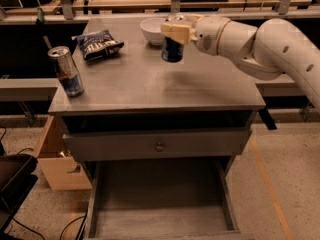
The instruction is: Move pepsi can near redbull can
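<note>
My gripper is going to let go of the pepsi can, now in the air above the table's middle back, near the front edge of the table, beside the redbull can [108, 102].
The dark navy pepsi can [172, 49] hangs in the air above the middle back of the grey table [150, 91], held near its top. My gripper [176, 30] is shut on the pepsi can, with the white arm reaching in from the right. The redbull can [66, 71], slim and silver with blue and red markings, stands upright at the table's front left corner, well to the left of the held can.
A white bowl [152, 29] sits at the back of the table, just left of the held can. A dark snack bag [97, 44] lies at the back left. The bottom drawer [160, 204] stands pulled open. A cardboard box [57, 159] sits on the floor at left.
</note>
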`<action>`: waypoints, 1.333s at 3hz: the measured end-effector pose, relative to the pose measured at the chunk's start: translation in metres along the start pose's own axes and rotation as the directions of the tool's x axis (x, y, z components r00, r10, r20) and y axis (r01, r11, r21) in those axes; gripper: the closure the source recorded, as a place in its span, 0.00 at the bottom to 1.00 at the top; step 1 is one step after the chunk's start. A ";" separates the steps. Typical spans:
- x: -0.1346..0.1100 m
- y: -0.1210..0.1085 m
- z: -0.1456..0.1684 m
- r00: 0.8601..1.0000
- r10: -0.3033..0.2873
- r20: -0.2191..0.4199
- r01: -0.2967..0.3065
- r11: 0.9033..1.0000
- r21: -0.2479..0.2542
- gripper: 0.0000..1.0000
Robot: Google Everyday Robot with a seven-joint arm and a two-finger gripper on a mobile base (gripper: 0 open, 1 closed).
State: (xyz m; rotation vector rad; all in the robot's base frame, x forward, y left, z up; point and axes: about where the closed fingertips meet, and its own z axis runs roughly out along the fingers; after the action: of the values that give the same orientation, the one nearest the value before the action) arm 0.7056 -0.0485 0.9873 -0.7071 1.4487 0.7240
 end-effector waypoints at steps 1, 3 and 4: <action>0.007 0.051 0.030 0.999 -0.037 -0.022 0.034 0.990 -0.137 1.00; 0.037 0.134 0.058 0.997 -0.066 -0.047 0.048 0.947 -0.317 1.00; 0.050 0.165 0.066 0.995 -0.076 -0.058 0.050 0.928 -0.368 1.00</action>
State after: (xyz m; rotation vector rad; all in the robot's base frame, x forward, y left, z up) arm 0.6148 0.1050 0.9393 -1.0721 1.3603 0.9400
